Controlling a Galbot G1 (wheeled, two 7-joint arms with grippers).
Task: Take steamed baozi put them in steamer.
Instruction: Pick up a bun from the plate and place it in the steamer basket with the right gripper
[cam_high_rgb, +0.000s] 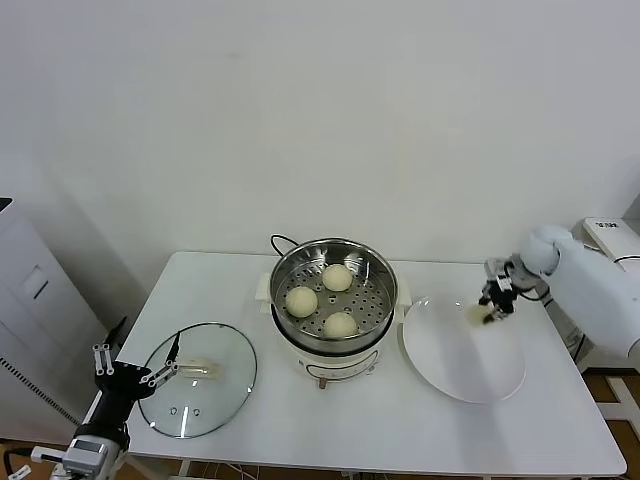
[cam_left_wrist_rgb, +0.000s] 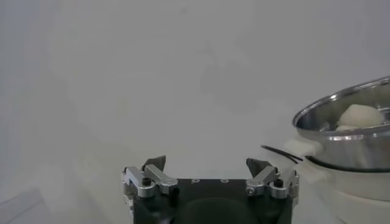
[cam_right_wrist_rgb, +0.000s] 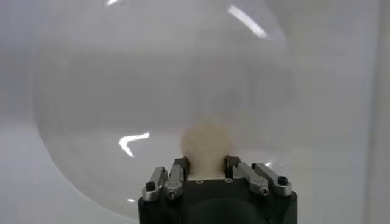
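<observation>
Next, my right gripper releases the steamed baozi in the steamer basket's open spot (cam_high_rgb: 365, 299) on the white plate's side.
The steamer (cam_high_rgb: 372, 268) stands mid-table, its steel basket holding three steamed baozi (cam_high_rgb: 337, 277), (cam_high_rgb: 301, 301), (cam_high_rgb: 341, 324). A fourth steamed baozi (cam_right_wrist_rgb: 207, 141) is held in my right gripper, just above the white plate (cam_high_rgb: 455, 375), near its far right rim. My right gripper (cam_high_rgb: 490, 314) is down over it, and in the right wrist view the fingers (cam_right_wrist_rgb: 180, 165) press against both sides of the bun. My left gripper (cam_high_rgb: 135, 376) rests open at the table's left front edge, beside the glass lid (cam_high_rgb: 197, 380), holding nothing. The left wrist view shows the steamer (cam_left_wrist_rgb: 341, 125) off to one side with a bun (cam_left_wrist_rgb: 362, 114) inside.
The glass lid with a cream handle lies flat left of the steamer. A black cord (cam_high_rgb: 280, 242) runs behind the pot. A grey cabinet (cam_high_rgb: 30, 300) stands left of the table. A white wall is behind the table.
</observation>
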